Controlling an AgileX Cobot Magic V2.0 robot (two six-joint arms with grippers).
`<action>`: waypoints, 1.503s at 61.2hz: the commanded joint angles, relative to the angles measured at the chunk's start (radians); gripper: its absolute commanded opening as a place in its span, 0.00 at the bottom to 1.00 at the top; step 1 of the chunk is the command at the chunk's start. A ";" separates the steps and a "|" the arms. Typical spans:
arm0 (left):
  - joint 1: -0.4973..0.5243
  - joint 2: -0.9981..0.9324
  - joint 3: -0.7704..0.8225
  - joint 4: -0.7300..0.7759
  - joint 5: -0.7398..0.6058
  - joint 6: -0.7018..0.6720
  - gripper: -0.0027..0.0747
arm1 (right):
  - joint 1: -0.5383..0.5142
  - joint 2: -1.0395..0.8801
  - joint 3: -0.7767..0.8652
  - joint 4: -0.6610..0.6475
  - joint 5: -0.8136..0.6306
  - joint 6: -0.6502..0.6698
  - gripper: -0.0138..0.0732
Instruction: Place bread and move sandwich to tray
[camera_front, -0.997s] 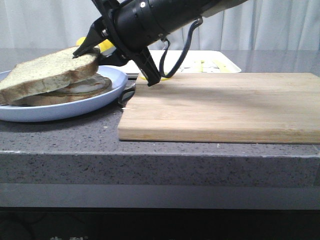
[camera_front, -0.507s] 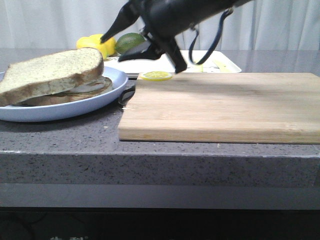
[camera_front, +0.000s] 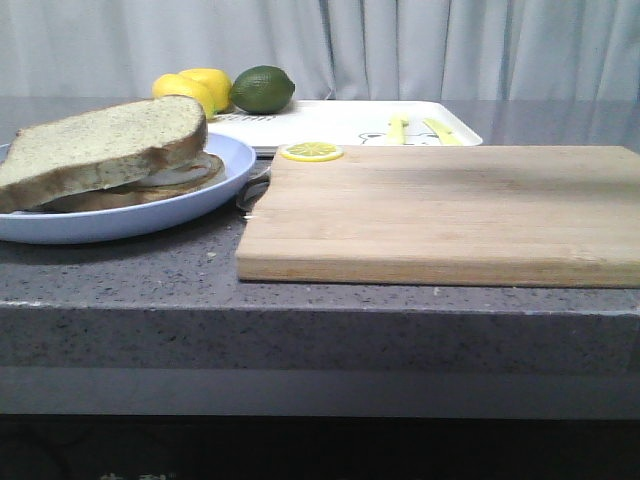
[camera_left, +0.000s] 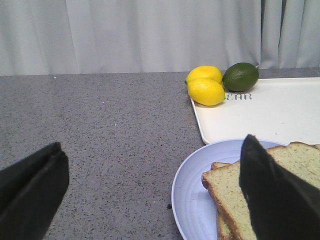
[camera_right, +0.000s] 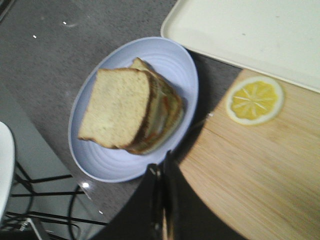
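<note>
Next, my left gripper closes on the rim of the pale blue plate (camera_front: 4, 150) (camera_left: 186, 168), on the side farthest from the wooden cutting board.
The bread (camera_front: 100, 150) lies slanted on top of the sandwich (camera_front: 185, 176), its left end down, on the pale blue plate (camera_front: 150, 215) at the table's left. The white tray (camera_front: 340, 125) stands behind it. Neither arm shows in the front view. In the left wrist view my left gripper (camera_left: 152, 145) is open over bare counter, one finger (camera_left: 275, 195) overlapping the bread (camera_left: 227, 187) and plate (camera_left: 192, 192). In the right wrist view my right gripper (camera_right: 161, 169) is shut on nothing, high above the plate's (camera_right: 102, 165) edge, with the bread (camera_right: 117, 107) and tray (camera_right: 250, 30) below.
A wooden cutting board (camera_front: 450, 210) fills the right of the table, a lemon slice (camera_front: 311, 151) at its far left corner. Two lemons (camera_front: 190, 88) and a lime (camera_front: 262, 88) sit by the tray's left end. The counter's front edge is close.
My right arm let go of the bread on the sandwich, rose up and to the right, and left the front view. The bread now rests at a slant.
</note>
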 joint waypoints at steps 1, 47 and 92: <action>0.001 0.002 -0.036 -0.006 -0.081 -0.001 0.90 | -0.044 -0.087 -0.033 -0.097 0.026 0.005 0.09; 0.001 0.002 -0.036 -0.006 -0.081 -0.001 0.90 | -0.225 -0.672 0.426 -0.763 -0.206 0.504 0.09; -0.002 0.107 -0.143 -0.092 0.187 -0.001 0.90 | -0.225 -1.262 0.970 -0.755 -0.527 0.504 0.09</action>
